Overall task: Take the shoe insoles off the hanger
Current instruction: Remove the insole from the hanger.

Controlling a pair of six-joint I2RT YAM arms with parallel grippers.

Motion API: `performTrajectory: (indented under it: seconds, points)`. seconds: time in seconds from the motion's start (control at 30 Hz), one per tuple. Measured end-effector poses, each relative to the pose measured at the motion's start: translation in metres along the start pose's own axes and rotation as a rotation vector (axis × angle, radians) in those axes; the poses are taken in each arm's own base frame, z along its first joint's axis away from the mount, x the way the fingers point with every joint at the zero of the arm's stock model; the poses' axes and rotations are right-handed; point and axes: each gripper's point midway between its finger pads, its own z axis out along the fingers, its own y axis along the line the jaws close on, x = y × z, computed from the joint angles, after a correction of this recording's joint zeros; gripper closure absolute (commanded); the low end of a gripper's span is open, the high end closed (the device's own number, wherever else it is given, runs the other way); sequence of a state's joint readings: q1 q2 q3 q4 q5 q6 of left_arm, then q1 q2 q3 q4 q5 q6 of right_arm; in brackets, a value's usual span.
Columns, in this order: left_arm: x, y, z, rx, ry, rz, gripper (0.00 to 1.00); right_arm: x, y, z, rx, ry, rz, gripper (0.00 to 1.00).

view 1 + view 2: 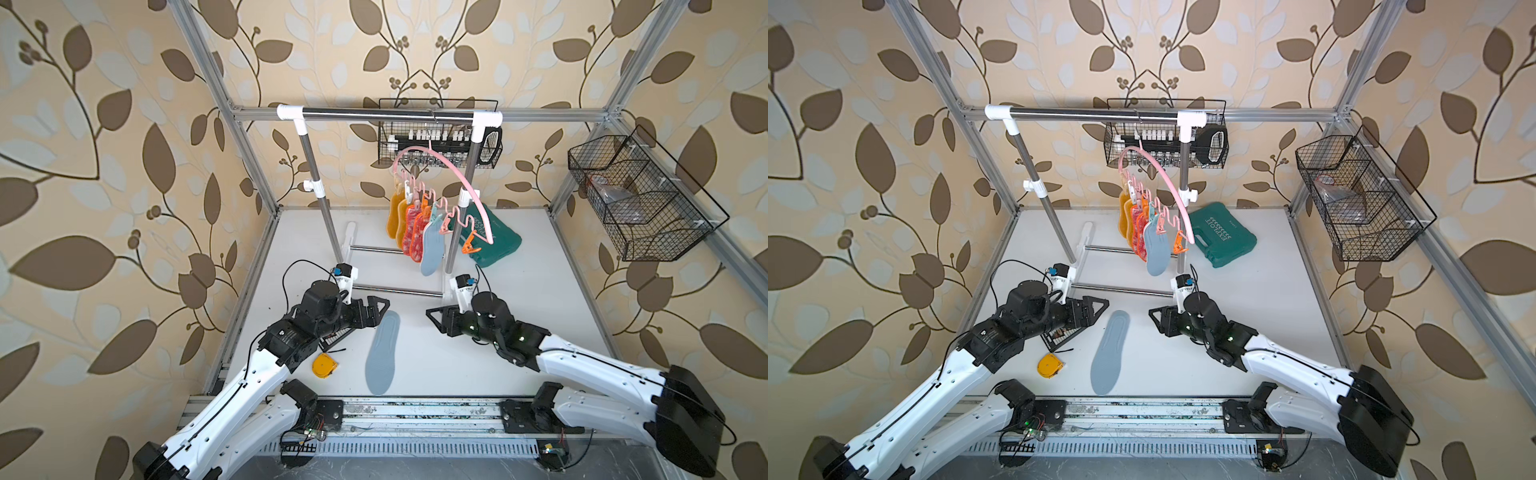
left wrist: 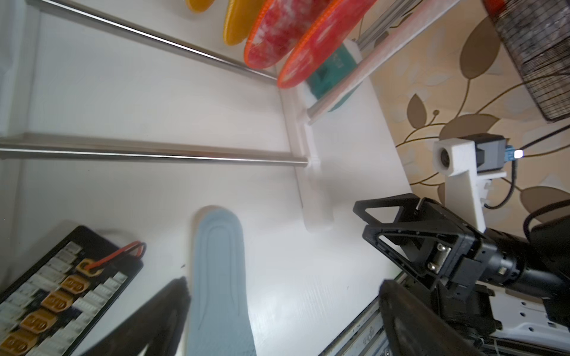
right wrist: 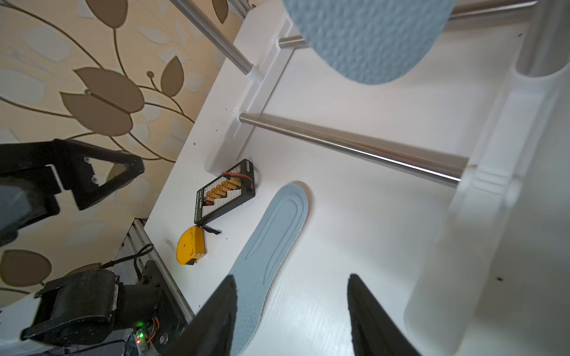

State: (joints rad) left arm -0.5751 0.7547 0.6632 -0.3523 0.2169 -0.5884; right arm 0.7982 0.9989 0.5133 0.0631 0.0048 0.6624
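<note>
The robot's left gripper needs to next grip the side edge (image 1: 424, 250), at about mid-length, of the pale blue insole that is still clipped to the pink hanger.
The pink hanger (image 1: 451, 161) hangs by its hook from the rack's top rod. Clipped along its wavy bar are two mustard-yellow shoe insoles (image 1: 395, 216), two red-orange ones (image 1: 413, 232) and one pale blue one (image 1: 432, 249). Another pale blue insole (image 1: 384, 353) lies flat on the white table in both top views. My left gripper (image 1: 380, 309) stands open just left of its far tip and holds nothing. My right gripper (image 1: 432, 316) is open and empty to the right of the same insole (image 3: 271, 240). The insole (image 2: 219, 277) passes beside one left finger.
The steel-and-white garment rack (image 1: 386, 114) stands mid-table, its base bars (image 3: 354, 148) just beyond both grippers. A green case (image 1: 1223, 235) lies behind it. A yellow tape measure (image 1: 324, 365) and a black connector board (image 3: 226, 191) sit near the left arm. Wire baskets (image 1: 640, 199) hang on the walls.
</note>
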Motion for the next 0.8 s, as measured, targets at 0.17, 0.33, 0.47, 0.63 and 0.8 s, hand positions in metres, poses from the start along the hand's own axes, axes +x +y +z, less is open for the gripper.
performTrajectory:
  seconds: [0.17, 0.33, 0.47, 0.63, 0.8]
  points:
    - [-0.010, -0.012, 0.014, 0.074, -0.030, 0.072, 0.01, -0.019, -0.007, -0.038, 0.015, -0.148, -0.094, 0.40]
    - [-0.014, -0.019, 0.037, 0.131, -0.020, 0.130, 0.01, -0.015, -0.016, -0.064, -0.002, -0.235, -0.182, 0.34]
    - [-0.016, -0.023, 0.052, 0.171, -0.021, 0.175, 0.01, -0.008, -0.026, -0.073, 0.010, -0.266, -0.208, 0.28]
    - [-0.020, -0.027, 0.068, 0.206, -0.035, 0.262, 0.09, -0.006, -0.034, -0.081, 0.043, -0.275, -0.224, 0.26]
    - [-0.029, -0.031, 0.085, 0.224, -0.050, 0.376, 0.09, 0.000, -0.039, -0.080, 0.061, -0.245, -0.238, 0.26]
